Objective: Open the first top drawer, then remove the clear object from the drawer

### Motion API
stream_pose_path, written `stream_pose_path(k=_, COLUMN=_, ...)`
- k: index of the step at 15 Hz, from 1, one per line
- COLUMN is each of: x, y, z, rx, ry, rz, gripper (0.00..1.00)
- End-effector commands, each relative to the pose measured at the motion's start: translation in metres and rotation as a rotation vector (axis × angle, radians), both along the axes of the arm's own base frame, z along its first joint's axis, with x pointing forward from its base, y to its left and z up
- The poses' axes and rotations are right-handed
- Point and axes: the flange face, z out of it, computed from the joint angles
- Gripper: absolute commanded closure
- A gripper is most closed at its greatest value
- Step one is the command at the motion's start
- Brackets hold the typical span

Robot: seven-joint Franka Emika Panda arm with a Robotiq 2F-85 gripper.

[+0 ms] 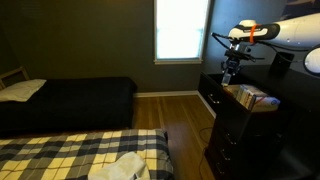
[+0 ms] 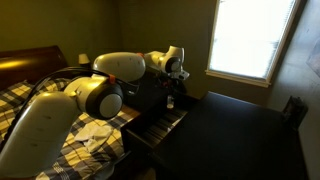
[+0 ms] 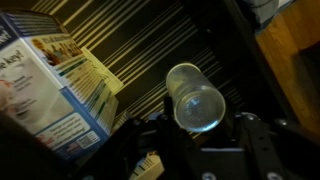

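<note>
Next, my gripper lets go of the clear object on the dark dresser's top, just behind the open drawer (image 1: 265, 77) with the boxes.
The clear object (image 3: 195, 97) is a see-through cup seen from its base. It sits between the dark fingers (image 3: 250, 132) of my gripper (image 3: 198, 125), which is shut on it. In both exterior views the gripper (image 1: 232, 70) (image 2: 172, 92) hangs over the tall dark dresser (image 1: 228, 135), above the first top drawer (image 1: 256, 99) (image 2: 160, 124), which is pulled out. The cup can be made out below the gripper in those views. Below the cup, a dark striped surface (image 3: 140, 50) fills the wrist view.
A printed box (image 3: 40, 85) lies to the left of the cup. Wooden floor (image 3: 295, 40) shows at the upper right. A bright window (image 1: 182, 30), a dark bed (image 1: 70, 100) and a checked bed (image 1: 80, 155) surround the dresser. My arm (image 2: 100, 85) reaches over the dresser.
</note>
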Motion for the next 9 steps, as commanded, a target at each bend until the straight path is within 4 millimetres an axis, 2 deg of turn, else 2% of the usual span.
stream_pose_path(k=1, x=-0.021, y=-0.017, z=0.084, rx=-0.023, ry=-0.047, rz=-0.135, gripper=0.77)
stream_pose_path(k=3, x=-0.026, y=-0.039, z=0.120, rx=-0.027, ry=-0.114, rz=-0.234, gripper=0.77)
stream_pose_path(k=5, x=-0.030, y=-0.066, z=0.144, rx=-0.047, ry=-0.173, rz=-0.336, gripper=0.77)
stream_pose_path(k=9, x=-0.038, y=-0.124, z=0.161, rx=-0.084, ry=-0.218, rz=-0.547, gripper=0.77)
